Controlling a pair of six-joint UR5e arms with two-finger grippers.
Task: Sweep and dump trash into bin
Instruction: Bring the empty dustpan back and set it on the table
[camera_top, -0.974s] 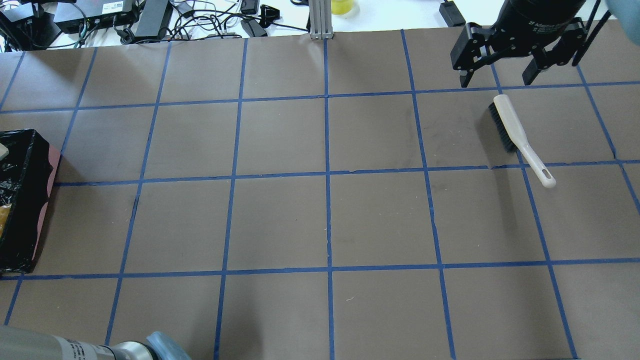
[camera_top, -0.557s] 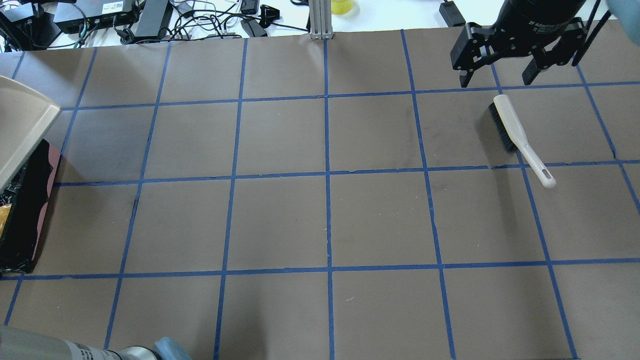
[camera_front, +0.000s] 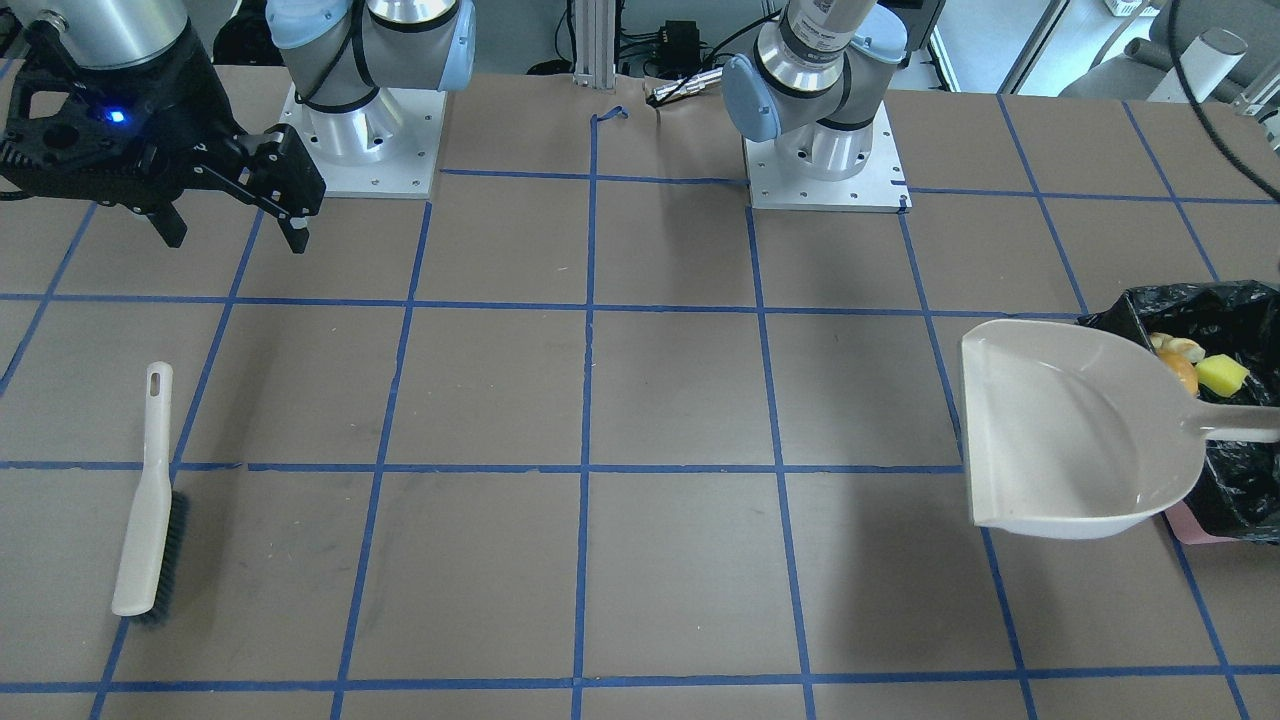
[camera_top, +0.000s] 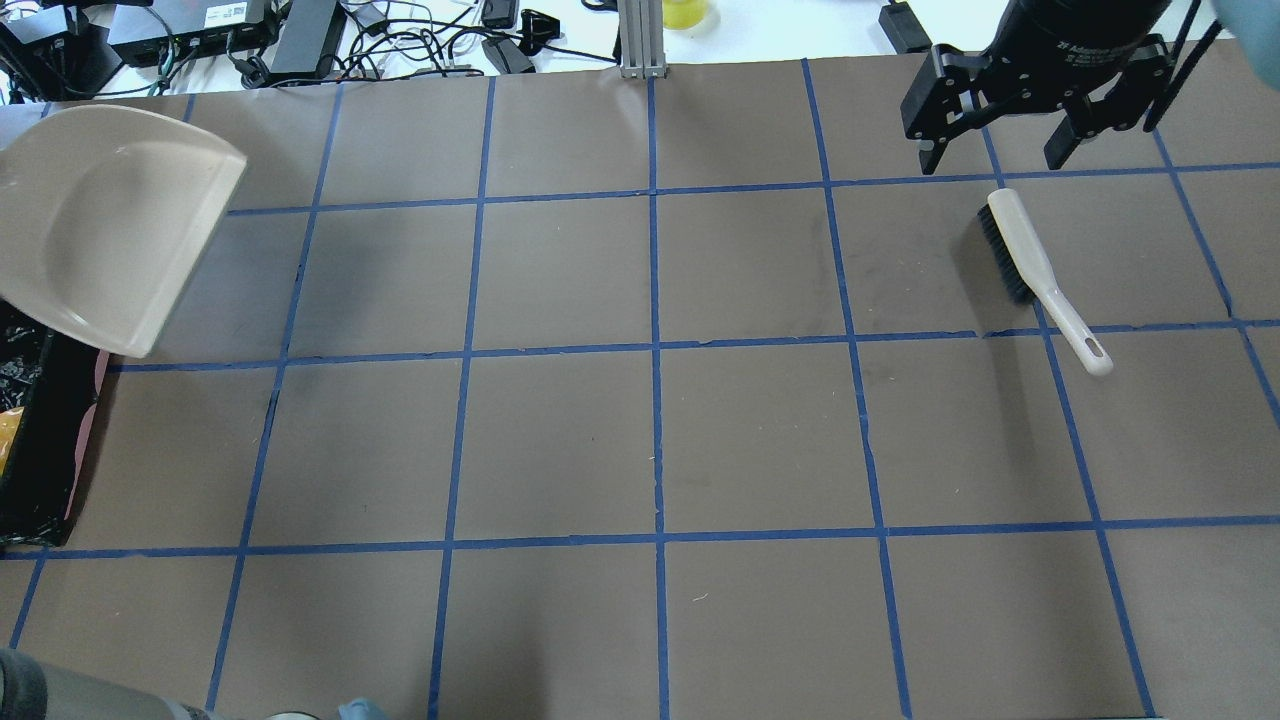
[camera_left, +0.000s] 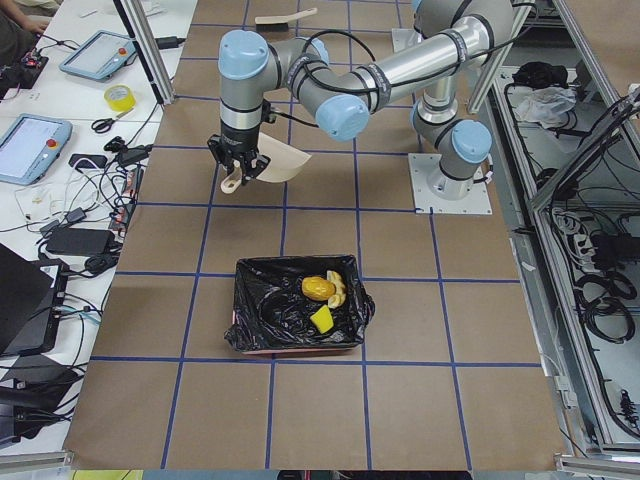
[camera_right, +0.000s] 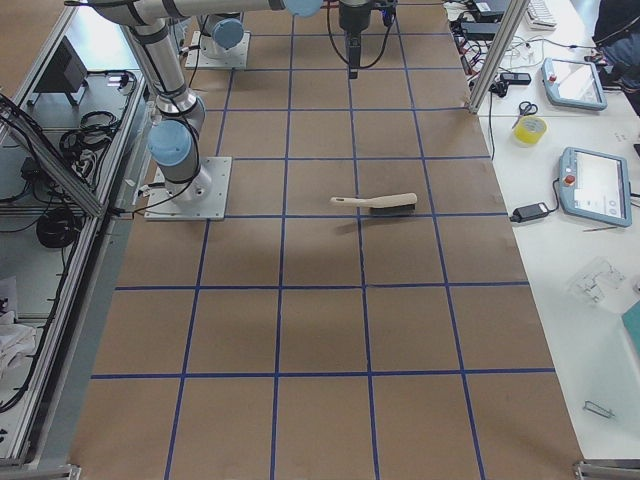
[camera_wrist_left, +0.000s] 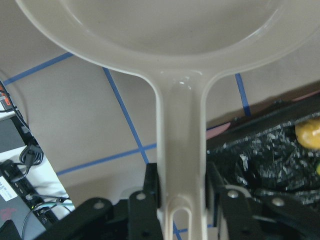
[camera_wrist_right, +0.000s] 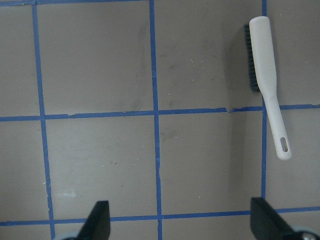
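I should let go of the beige dustpan with my left gripper across a blue line (camera_front: 821, 584) between the brush and the bin.
My left gripper (camera_wrist_left: 182, 200) is shut on the handle of the beige dustpan (camera_wrist_left: 175, 30). The pan is empty and held above the table beside the bin (camera_front: 1195, 525), as the overhead view (camera_top: 110, 220) and front view (camera_front: 1070, 430) show. The bin (camera_left: 250, 310) has pink sides and a black bag, and holds the yellow wedge (camera_front: 1222, 374), the potato-like oval (camera_front: 1180, 372) and the croissant (camera_front: 1178, 347). My right gripper (camera_top: 992, 150) is open and empty, above the table just beyond the brush (camera_top: 1035, 270).
The beige brush with black bristles lies flat on the table at my right (camera_front: 145, 500), also in the right wrist view (camera_wrist_right: 265, 70). Cables and boxes lie beyond the table's far edge (camera_top: 300, 40). The arm bases (camera_front: 820, 150) stand at the near edge.
The dustpan has come into the overhead view from the left, moving off the bin toward the far left of the table. The right arm and the brush have not moved.
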